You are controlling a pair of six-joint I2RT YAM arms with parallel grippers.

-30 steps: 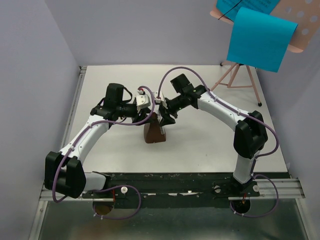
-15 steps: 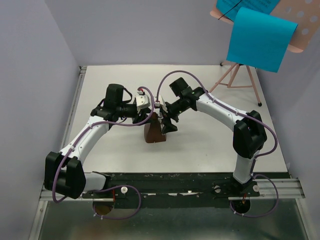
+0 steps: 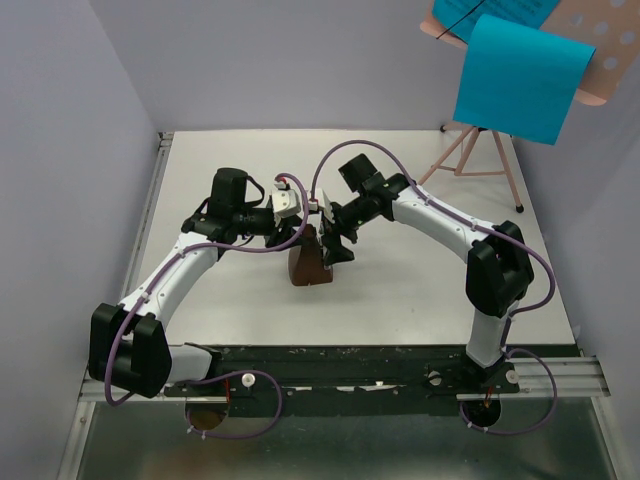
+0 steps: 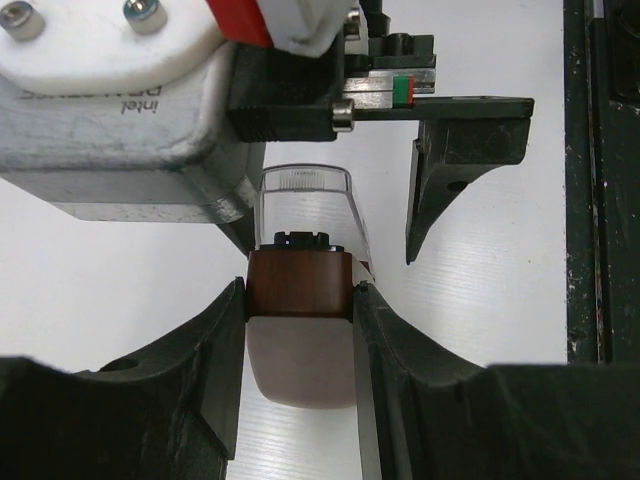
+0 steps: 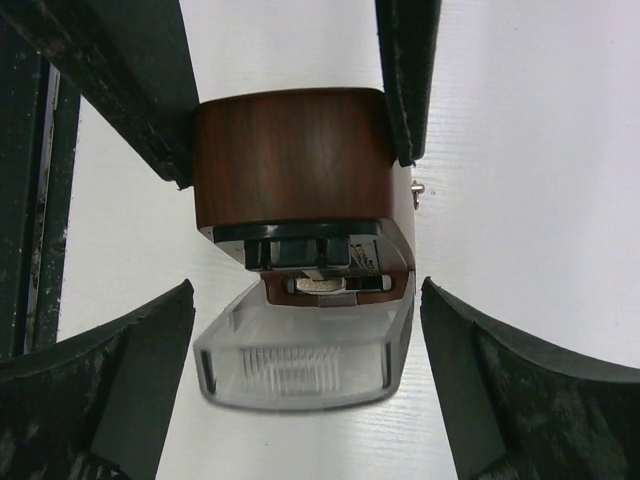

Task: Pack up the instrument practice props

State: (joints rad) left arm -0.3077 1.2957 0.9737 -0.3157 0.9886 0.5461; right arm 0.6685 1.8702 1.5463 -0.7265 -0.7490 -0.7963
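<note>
The top edge of the clear cover leans away from the metronome's brown body. My right gripper needs to swing the cover shut and pinch its sides (image 5: 393,362).
The dark-brown metronome block (image 3: 308,266) stands at the table's middle. My left gripper (image 3: 300,236) is shut on its brown body (image 4: 298,286), one finger pressed on each side. A clear cover (image 5: 300,352) hangs off the block's front, partly open, over the dark mechanism. My right gripper (image 3: 336,246) is open; in the right wrist view (image 5: 305,345) its fingers (image 5: 120,372) flank the clear cover with a gap on each side. The pink music stand (image 3: 478,152) stands at the back right with the blue paper sheet (image 3: 520,76) on its desk.
Both arms meet over the table's middle, the wrists close together. Grey walls close in the left, back and right sides. The stand's thin legs (image 3: 508,182) spread near the right wall. A dark rail (image 3: 350,358) runs along the near edge.
My right gripper has moved slightly left, closer round the block's cover. The left gripper and the block have not moved.
</note>
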